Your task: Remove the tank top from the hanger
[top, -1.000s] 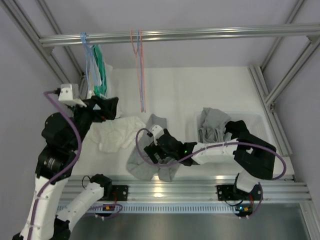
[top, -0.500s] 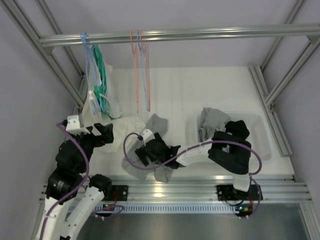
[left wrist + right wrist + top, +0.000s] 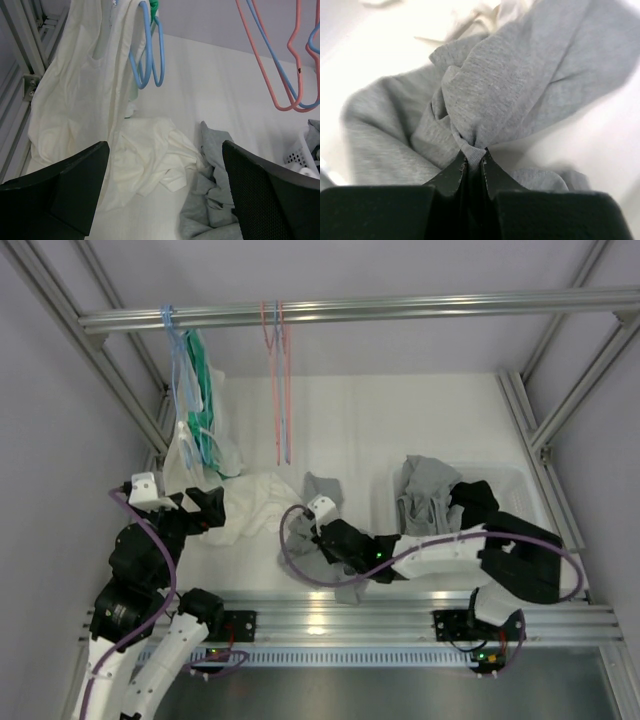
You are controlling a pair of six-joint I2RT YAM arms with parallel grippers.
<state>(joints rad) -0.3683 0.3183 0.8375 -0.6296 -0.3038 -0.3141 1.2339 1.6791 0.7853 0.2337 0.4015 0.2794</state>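
My right gripper is going to release the grey garment, which lies on the table now, leaving it on top of the clothes in the white basket point(image 3: 452, 516).
A cream tank top point(image 3: 188, 455) hangs from a blue hanger point(image 3: 178, 350) on the rail at the far left; the left wrist view shows the tank top point(image 3: 75, 100) beside blue hanger loops point(image 3: 150, 55). My left gripper point(image 3: 205, 508) is in front of it, open and empty point(image 3: 164, 150). My right gripper point(image 3: 325, 532) is shut on a bunched fold of a grey garment point(image 3: 510, 80) lying on the table point(image 3: 318, 490).
A loose cream garment point(image 3: 262, 502) lies on the table between the grippers. Empty pink and blue hangers point(image 3: 280, 390) dangle from the rail's middle. A white basket point(image 3: 525, 502) at the right holds grey clothes point(image 3: 430, 490). Green fabric point(image 3: 200, 380) hangs behind the cream top.
The right gripper has closed on the grey garment and shifted slightly right. The left arm dropped a little to well above the table, still open.
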